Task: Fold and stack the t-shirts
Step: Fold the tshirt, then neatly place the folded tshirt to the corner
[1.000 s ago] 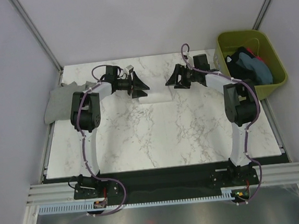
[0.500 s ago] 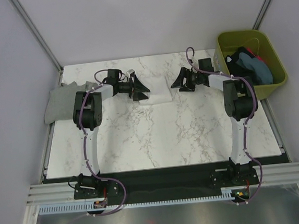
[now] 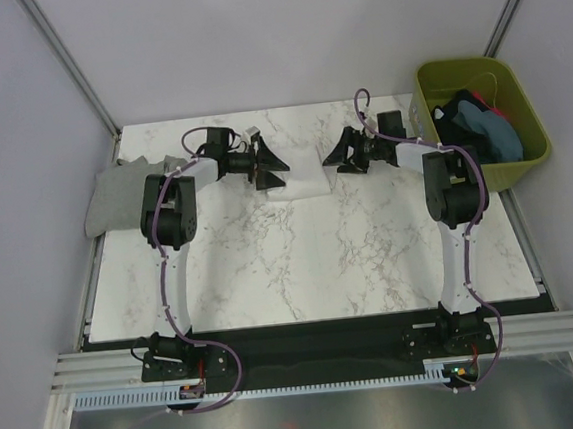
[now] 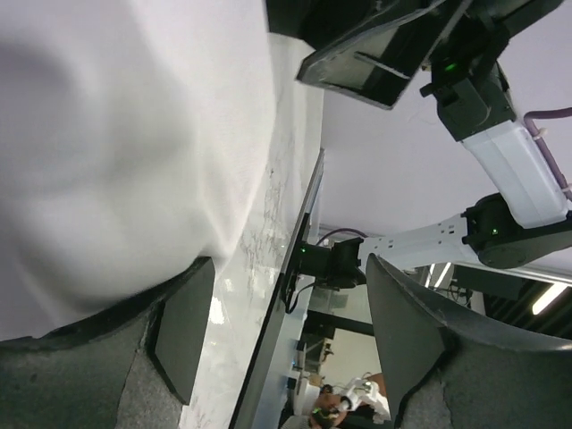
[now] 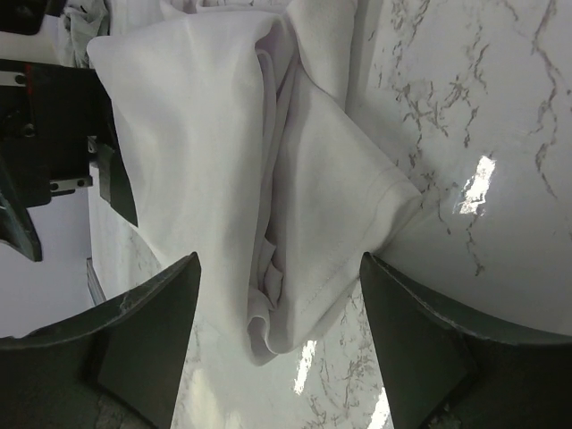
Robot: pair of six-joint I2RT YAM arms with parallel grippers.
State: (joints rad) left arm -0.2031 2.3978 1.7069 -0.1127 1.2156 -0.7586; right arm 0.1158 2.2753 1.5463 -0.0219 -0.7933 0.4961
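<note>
My left gripper is to grip the white t-shirt at the middle of its edge (image 3: 267, 174) facing the grey t-shirt.
A folded white t-shirt (image 3: 304, 173) lies on the marble table between my two grippers. My left gripper (image 3: 272, 166) is open at its left edge; in the left wrist view the white cloth (image 4: 116, 134) fills the upper left, touching the left finger (image 4: 183, 326). My right gripper (image 3: 339, 155) is open at the shirt's right side; in the right wrist view the folded shirt (image 5: 232, 152) lies between the spread fingers (image 5: 147, 340), with nothing gripped. A grey t-shirt (image 3: 114, 194) lies at the table's left edge. Blue-teal and dark shirts (image 3: 479, 122) sit in the bin.
The olive-green bin (image 3: 518, 169) stands off the table's back right corner. White walls close in behind and at both sides. The right arm shows in the left wrist view (image 4: 509, 170).
Both grippers have shifted slightly at the white shirt's sides, the right one drawing back a little to the right. The shirt between them keeps nearly the same shape and width.
</note>
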